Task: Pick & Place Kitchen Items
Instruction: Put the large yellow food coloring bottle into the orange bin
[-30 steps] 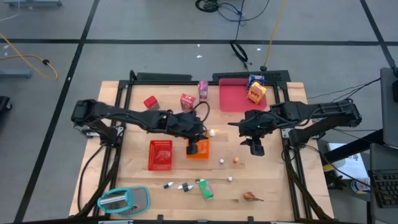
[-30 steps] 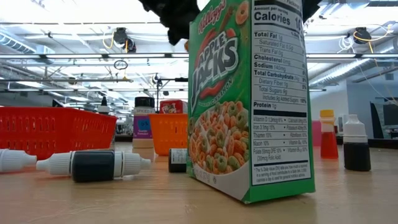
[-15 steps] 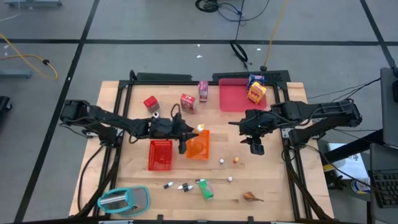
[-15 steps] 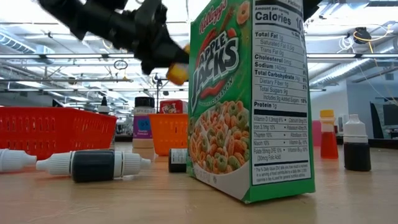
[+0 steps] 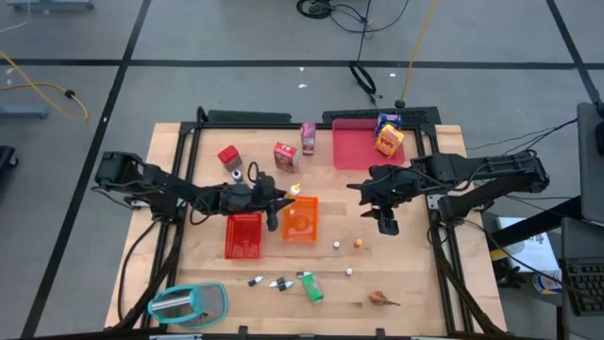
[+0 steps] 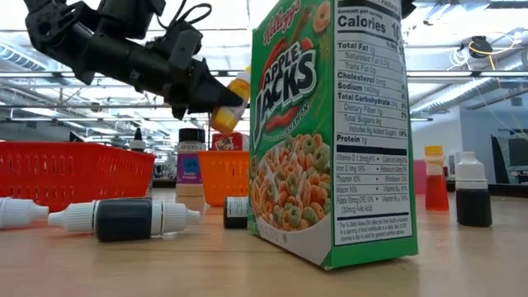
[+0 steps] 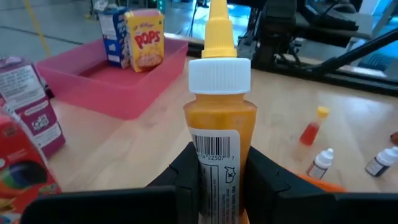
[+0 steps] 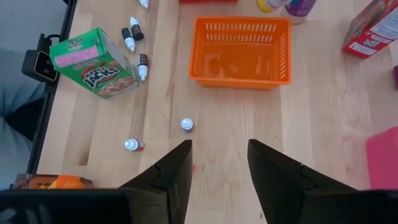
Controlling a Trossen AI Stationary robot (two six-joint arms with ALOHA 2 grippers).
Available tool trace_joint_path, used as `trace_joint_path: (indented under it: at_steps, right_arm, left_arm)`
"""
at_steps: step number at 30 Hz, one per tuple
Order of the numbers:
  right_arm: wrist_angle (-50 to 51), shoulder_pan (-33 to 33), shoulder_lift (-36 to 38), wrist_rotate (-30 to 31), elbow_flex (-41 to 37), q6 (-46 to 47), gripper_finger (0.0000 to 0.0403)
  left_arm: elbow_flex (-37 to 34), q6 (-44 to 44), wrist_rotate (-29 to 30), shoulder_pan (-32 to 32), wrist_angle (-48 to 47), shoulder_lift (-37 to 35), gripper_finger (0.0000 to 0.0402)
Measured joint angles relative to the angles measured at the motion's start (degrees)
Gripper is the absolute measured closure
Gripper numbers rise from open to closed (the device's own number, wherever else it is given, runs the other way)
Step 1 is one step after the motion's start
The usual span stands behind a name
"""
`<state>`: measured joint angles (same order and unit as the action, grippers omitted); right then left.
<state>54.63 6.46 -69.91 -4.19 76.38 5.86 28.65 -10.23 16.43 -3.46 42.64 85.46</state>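
Next, my left gripper lets go of the yellow squeeze bottle in the far half of the orange bin (image 5: 304, 211).
My left gripper (image 5: 276, 204) is shut on a yellow squeeze bottle (image 7: 219, 118) with a white cap and a yellow nozzle. It holds the bottle in the air over the far left corner of the orange bin (image 5: 300, 220); the low view shows the bottle (image 6: 229, 106) up above the table. My right gripper (image 5: 386, 221) hovers open over bare table to the right of that bin, its fingers (image 8: 175, 174) holding nothing. Other kitchen items lie about: red cartons (image 5: 285, 156), a pink carton (image 5: 308, 137), a green cereal box (image 5: 311, 286) and tiny bottles (image 5: 269, 281). My left gripper pinches the bottle's labelled body (image 7: 217, 163) between its two fingers (image 7: 186, 180), one on each side below the white cap. The fingers come from the table's left, almost level, and lie across the bottle. The bottle is lifted clear, with its nozzle pointing mostly up and tipped slightly ahead.
A red bin (image 5: 243, 235) stands left of the orange one. The pink tray (image 5: 357, 151) at the far right holds a blue and a yellow carton (image 5: 388, 138). Tiny bottles (image 5: 336, 246) stand right of the bins. A teal-rimmed oval object (image 5: 189, 303) sits at the near left corner.
My left gripper has drawn back toward the table's left edge and sunk lower, tipping from a downward slant to nearly level. The yellow bottle has gone with it, from right of the orange bin's far edge to its far left corner. My right arm has kept still.
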Motion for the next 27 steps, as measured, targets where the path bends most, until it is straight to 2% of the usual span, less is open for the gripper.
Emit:
trace_joint_path:
  at_steps: [3,6,11,18,23,27]
  right_arm:
    - [0.0,0.0,0.0,0.1,0.0,-0.1,0.0257]
    - [0.0,0.0,0.0,0.2,0.0,-0.1,0.0257]
    - [0.0,0.0,0.0,2.7,0.0,-0.1,0.0257]
    - [0.0,0.0,0.0,2.7,0.0,-0.4,0.0257]
    - [-0.3,0.0,0.0,2.7,0.0,-0.6,0.0257]
    - [0.2,0.0,0.0,2.7,0.0,-0.6,0.0257]
  left_arm:
    - [-0.1,-0.9,0.1,0.3,0.9,2.6,0.0327]
    - [0.1,-0.5,-0.7,0.3,7.3,6.1,0.0326]
    - [0.1,5.8,-1.4,0.3,15.1,11.0,0.0326]
    - [4.0,5.6,-4.5,0.5,14.9,14.3,0.0325]
    - [7.1,6.4,-4.4,0.7,15.1,18.7,0.0325]
    - [7.4,7.7,-4.4,0.7,14.5,18.2,0.0325]
